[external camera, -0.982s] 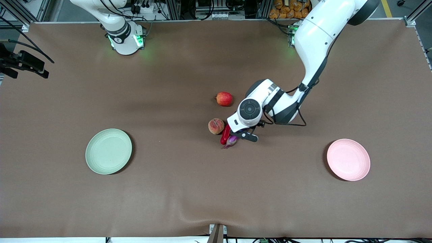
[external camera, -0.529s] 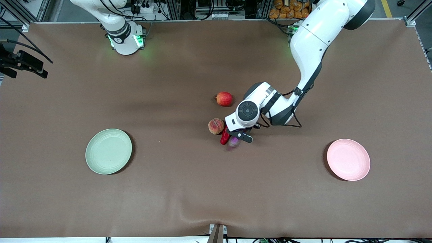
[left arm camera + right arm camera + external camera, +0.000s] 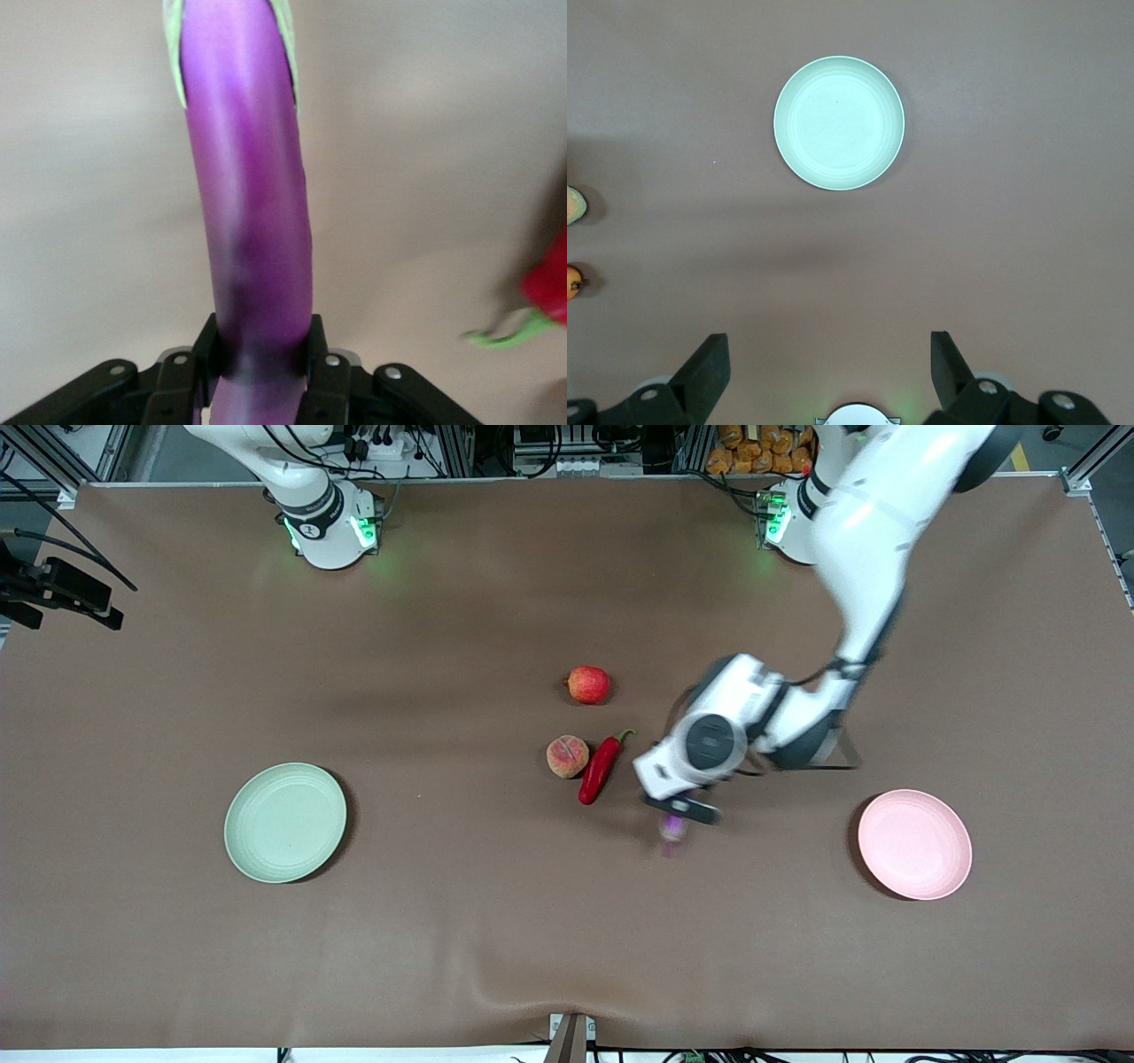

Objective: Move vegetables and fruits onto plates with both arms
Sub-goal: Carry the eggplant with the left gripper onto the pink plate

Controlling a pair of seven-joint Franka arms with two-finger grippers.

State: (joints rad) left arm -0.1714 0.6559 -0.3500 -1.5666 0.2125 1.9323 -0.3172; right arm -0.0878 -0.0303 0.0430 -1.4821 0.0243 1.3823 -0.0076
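Observation:
Next, my left gripper sets the purple eggplant, now held in the air over the table, free so that it lies across the middle of the pink plate [image 3: 920,833].
My left gripper [image 3: 680,813] is shut on the purple eggplant [image 3: 671,831] and holds it in the air over the brown table, between the chili and the pink plate [image 3: 914,844]. In the left wrist view the eggplant [image 3: 252,221] stands clamped between the fingers [image 3: 323,359]. The red chili pepper [image 3: 600,769] lies beside the peach [image 3: 567,755]; the red apple [image 3: 589,685] lies farther from the front camera. The green plate [image 3: 285,822] is empty. My right gripper [image 3: 828,354] is open and empty, high over the table, looking down at the green plate [image 3: 839,122].
My black right gripper juts in at the right arm's end of the table. The brown cloth has a wrinkle [image 3: 496,992] near the front edge. Both arm bases [image 3: 332,531] stand along the table edge farthest from the front camera.
My left gripper has lifted the eggplant from beside the chili and carried it toward the pink plate. The chili now lies uncovered. The right arm has not moved.

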